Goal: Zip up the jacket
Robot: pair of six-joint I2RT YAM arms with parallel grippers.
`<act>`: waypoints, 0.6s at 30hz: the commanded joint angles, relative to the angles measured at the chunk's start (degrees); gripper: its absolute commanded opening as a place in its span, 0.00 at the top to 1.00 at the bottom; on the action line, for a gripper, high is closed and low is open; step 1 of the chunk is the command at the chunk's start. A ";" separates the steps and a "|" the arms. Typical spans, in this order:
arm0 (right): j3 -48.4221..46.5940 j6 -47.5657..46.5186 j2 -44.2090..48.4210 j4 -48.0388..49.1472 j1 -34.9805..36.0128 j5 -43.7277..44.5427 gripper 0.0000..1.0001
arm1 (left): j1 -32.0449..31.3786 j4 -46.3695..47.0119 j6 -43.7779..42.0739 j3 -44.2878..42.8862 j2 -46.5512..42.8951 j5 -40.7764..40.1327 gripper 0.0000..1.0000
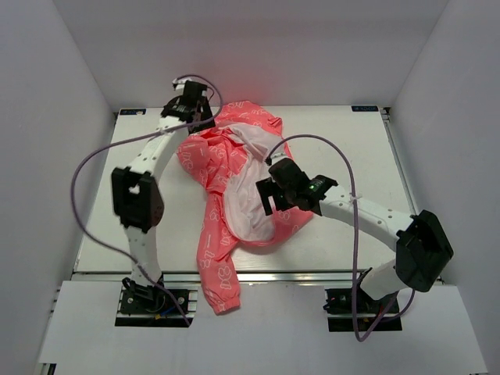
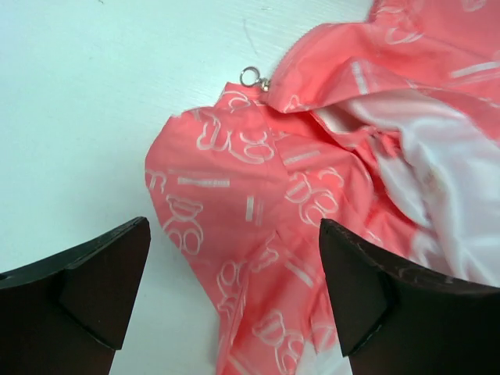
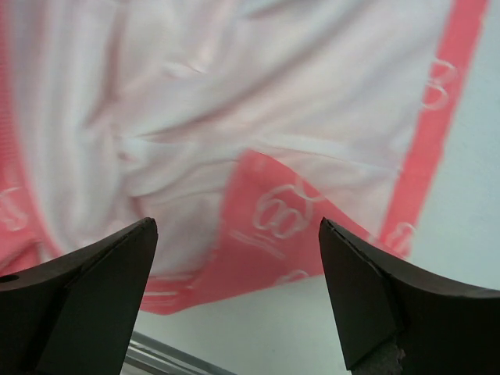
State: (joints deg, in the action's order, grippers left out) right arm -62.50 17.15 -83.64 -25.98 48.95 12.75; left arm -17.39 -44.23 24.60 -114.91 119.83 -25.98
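I should pinch that folded corner (image 3: 259, 205), pink hem over white lining, with my right gripper and open the crumpled jacket before zipping.
The coral-pink jacket (image 1: 226, 168) with white bear outlines lies crumpled and open at the middle of the table, its white lining (image 1: 248, 199) facing up. One sleeve (image 1: 221, 277) hangs over the near table edge. My left gripper (image 1: 200, 119) is open at the jacket's far left edge. In the left wrist view (image 2: 234, 289) pink fabric (image 2: 234, 211) lies between its fingers and a small metal zipper pull ring (image 2: 250, 77) shows beyond. My right gripper (image 1: 268, 197) is open and empty above the lining. In the right wrist view (image 3: 234, 289) it hovers over the lining (image 3: 258, 94) and a pink hem (image 3: 273, 234). A small blue label shows at each far corner of the table.
The white table (image 1: 344, 148) is walled by white panels on three sides. A metal rail (image 1: 297, 275) runs along its near edge. Purple cables (image 1: 86, 168) loop off both arms. Bare tabletop shows left of the jacket (image 2: 86, 117) and below the hem (image 3: 266, 328).
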 commanded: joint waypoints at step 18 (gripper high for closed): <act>-1.74 1.48 -12.60 -1.36 -4.65 4.28 0.53 | -0.72 8.80 11.52 39.32 -13.22 16.75 0.03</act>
State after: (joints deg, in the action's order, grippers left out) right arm -62.41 17.50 -96.18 -28.49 44.29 15.94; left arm -17.85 -38.39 34.81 -76.31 106.72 -11.11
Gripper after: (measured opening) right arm 0.520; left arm 0.977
